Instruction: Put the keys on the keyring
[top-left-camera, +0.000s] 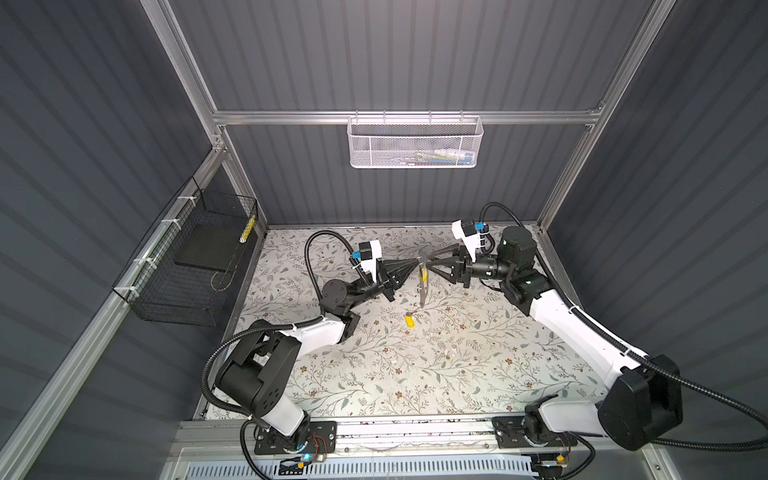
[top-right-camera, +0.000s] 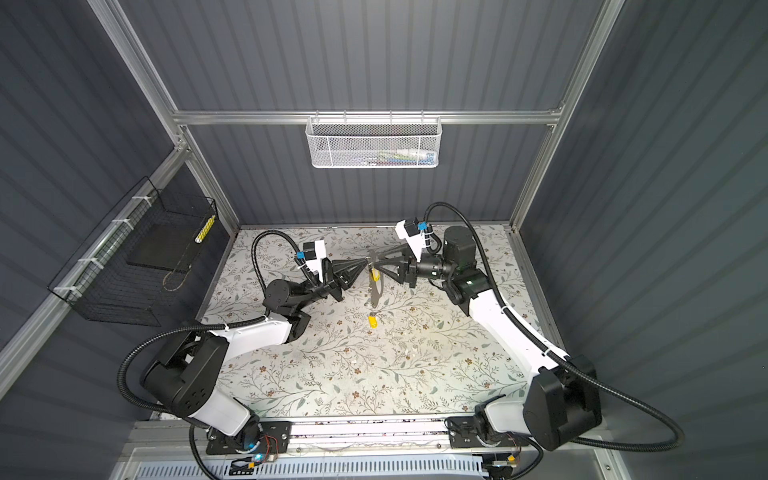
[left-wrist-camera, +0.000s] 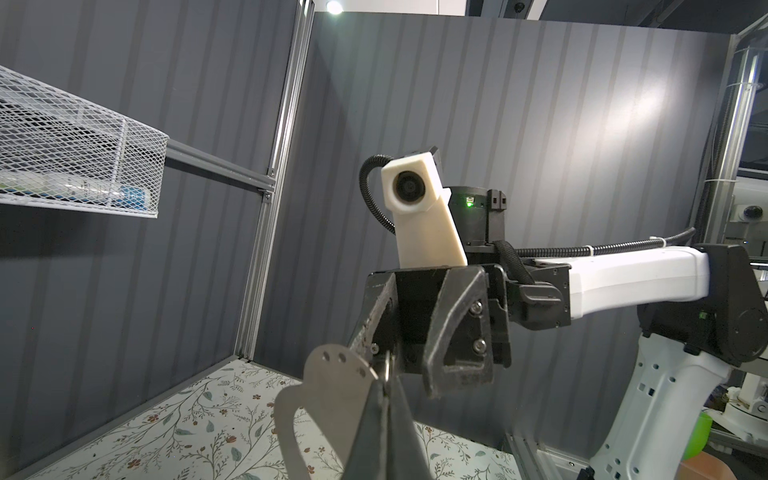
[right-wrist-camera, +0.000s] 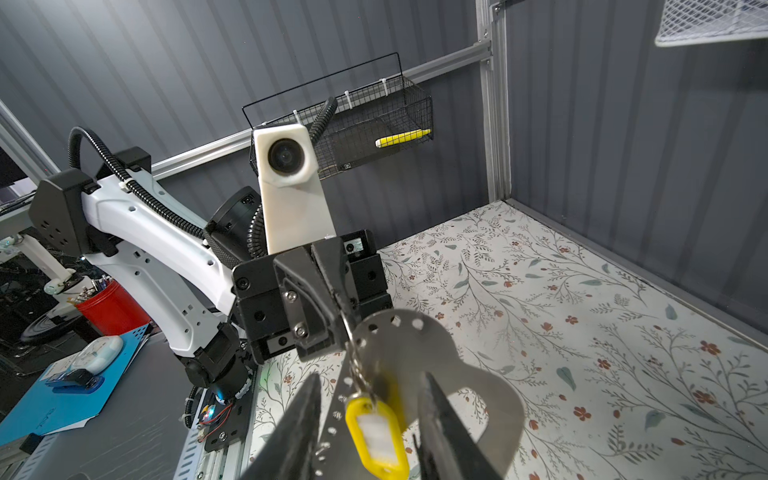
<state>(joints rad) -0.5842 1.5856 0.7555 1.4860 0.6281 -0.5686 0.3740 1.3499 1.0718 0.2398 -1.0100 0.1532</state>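
The yellow tag below the silvery ring sits between the fingers of my right gripper, so next my right gripper pinches the silvery ring (right-wrist-camera: 357, 374) and frees my left gripper.
The flat grey metal piece hangs upright above the table in both top views. My left gripper (top-left-camera: 415, 262) (left-wrist-camera: 384, 386) is shut on the silvery ring that the flat grey metal piece and a yellow tag hang from. The yellow tag dangles by its silvery ring against the flat grey metal piece (right-wrist-camera: 419, 353). My right gripper (right-wrist-camera: 370, 378) (top-left-camera: 430, 266) is open, its fingers either side of that tag without touching it. The other yellow tag (top-left-camera: 410, 321) (top-right-camera: 373, 322) lies on the table below the flat grey metal piece.
A white mesh basket (top-left-camera: 415, 143) hangs on the back wall. A black wire basket (top-left-camera: 187, 266) is fixed to the left wall. The floral table (top-left-camera: 478, 365) is walled at the back and both sides.
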